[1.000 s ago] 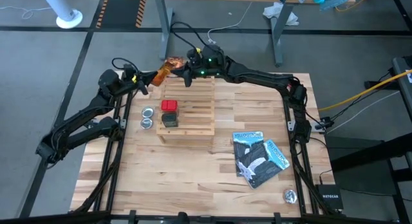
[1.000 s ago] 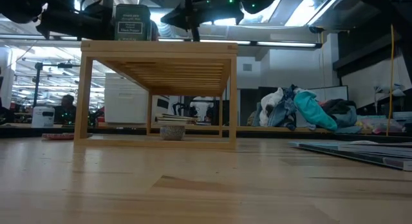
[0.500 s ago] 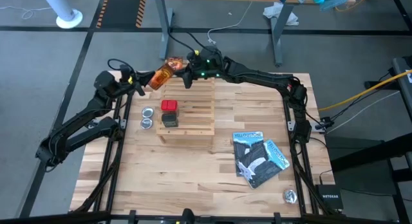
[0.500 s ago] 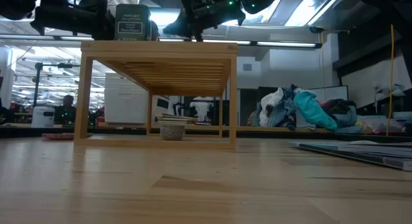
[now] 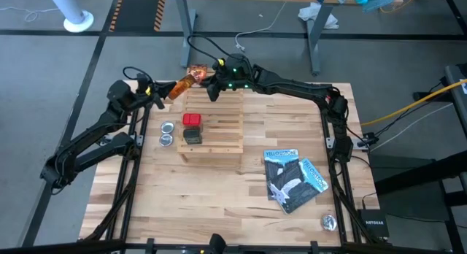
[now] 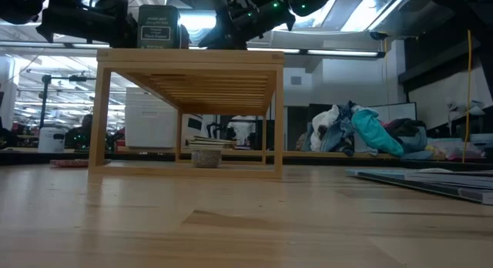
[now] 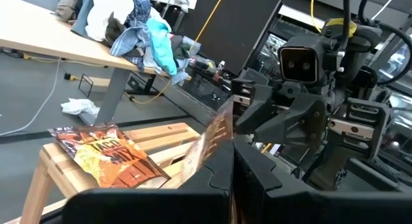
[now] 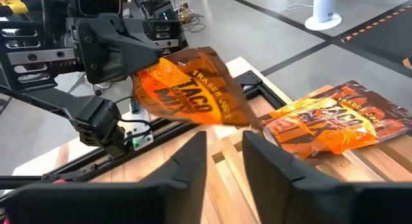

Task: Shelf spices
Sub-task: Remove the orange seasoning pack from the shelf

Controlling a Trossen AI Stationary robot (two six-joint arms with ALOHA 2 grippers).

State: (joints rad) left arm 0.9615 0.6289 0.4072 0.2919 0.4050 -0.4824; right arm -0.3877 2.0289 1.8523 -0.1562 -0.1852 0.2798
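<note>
The loose corner of the held orange packet sits ahead of my right gripper's fingers. I should move in and pinch that corner (image 8: 251, 118) before my left gripper opens.
The shelf (image 5: 222, 126) stands on the table's far left part. On its left side rest a red box (image 5: 192, 120) and a dark grey box (image 5: 192, 136). An orange-brown packet (image 8: 335, 124) lies flat on the shelf's far left corner. My left gripper (image 5: 162, 92) is shut on a second orange packet (image 8: 193, 95), which is in the air over that corner. My right gripper (image 8: 224, 143) faces it from the right with its fingers open. The held packet's free corner (image 8: 250, 124) stands just ahead of the right gripper's fingertips. My left gripper pinches the packet's left end (image 8: 149, 73) between its two fingers (image 8: 132, 60). The fingers come level from the table's left. The packet sticks out from them toward my right gripper, lifted clear of the shelf, and shows edge-on (image 7: 215, 130) in the left wrist view.
Two round silver tins (image 5: 167, 133) sit on the table left of the shelf. Blue-and-black booklets (image 5: 292, 179) lie at the near right, with a small tin (image 5: 328, 222) near the right front corner. The shelf's right half shows bare slats.
My right gripper has turned at the wrist above the shelf's far edge. In the low view its fingers pointed nearly level before and now slant more steeply down. The held packet has turned from narrow to broader in the high view.
</note>
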